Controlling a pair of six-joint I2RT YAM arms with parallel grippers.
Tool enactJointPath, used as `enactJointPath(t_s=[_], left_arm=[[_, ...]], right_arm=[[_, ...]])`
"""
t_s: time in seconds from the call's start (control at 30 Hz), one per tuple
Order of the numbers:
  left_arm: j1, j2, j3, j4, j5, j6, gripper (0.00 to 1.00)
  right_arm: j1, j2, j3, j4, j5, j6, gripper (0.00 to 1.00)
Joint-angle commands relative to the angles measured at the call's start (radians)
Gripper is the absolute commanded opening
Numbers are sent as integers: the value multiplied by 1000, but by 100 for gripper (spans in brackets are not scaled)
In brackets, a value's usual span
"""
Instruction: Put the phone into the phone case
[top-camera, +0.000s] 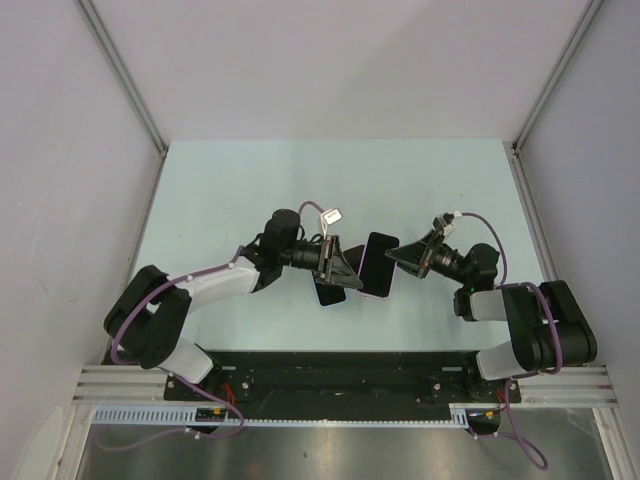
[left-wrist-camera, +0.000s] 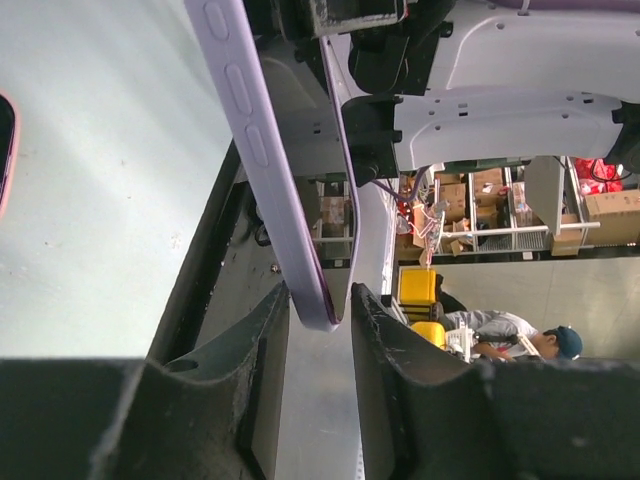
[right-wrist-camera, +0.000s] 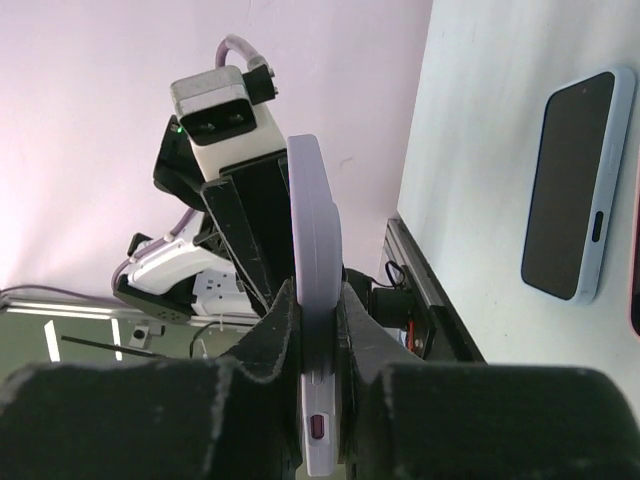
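The robot's right gripper should release the lilac phone case on the table (top-camera: 406, 267) next to the pink-rimmed slab, below its own fingertips.
The lilac-rimmed phone with a black screen is face up above the table, held between both grippers. My right gripper (right-wrist-camera: 317, 290) is shut on one end of it. My left gripper (left-wrist-camera: 320, 292) closes round the opposite corner of the phone (left-wrist-camera: 260, 150), whose side button bumps show. In the top view the grippers face each other, left (top-camera: 350, 272) and right (top-camera: 392, 256), and the phone is plainly seen between them. Another phone (top-camera: 328, 292), with a black screen and pale rim, lies flat under the left gripper. It also shows in the right wrist view (right-wrist-camera: 572, 195).
A dark slab with a pink rim (top-camera: 378, 262) lies flat on the pale table (top-camera: 250, 190) under the grippers. Its edge shows in both wrist views (left-wrist-camera: 4, 150) (right-wrist-camera: 636, 300). The black base rail (top-camera: 340, 365) runs along the near edge. Walls enclose the table.
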Motion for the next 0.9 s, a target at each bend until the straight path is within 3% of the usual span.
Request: enactJointPath(t_s=[0.0, 0.2, 0.23, 0.27, 0.33, 0.43, 0.53, 0.6, 0.73, 0.87], left_arm=[[-2, -39, -18, 30, 16, 30, 35], [-2, -24, -8, 31, 7, 36, 33], [-3, -20, -5, 6, 0, 43, 27], [-2, -18, 6, -26, -10, 79, 12], [-13, -26, 51, -185, -84, 153, 5], [-32, -30, 114, -358, -193, 285, 2], [-36, -26, 121, -403, -230, 283, 2], [-37, -29, 120, -425, -247, 283, 12], [-37, -44, 114, -421, -242, 286, 42], [-34, -61, 112, -387, -224, 280, 53]], right_arm=[[-9, -22, 7, 291, 25, 35, 0], [-7, -16, 1, 291, 12, 30, 0], [-4, -17, 0, 291, 12, 27, 0], [-3, -17, -2, 291, 8, 24, 0], [2, -25, -11, 285, 5, 3, 0], [16, -39, -29, 241, 10, -28, 0], [42, -65, -36, 157, 24, -87, 0], [50, -102, -34, 68, 33, -129, 0], [48, -166, -7, -66, 27, -221, 0], [47, -220, 13, -181, 18, -273, 0]])
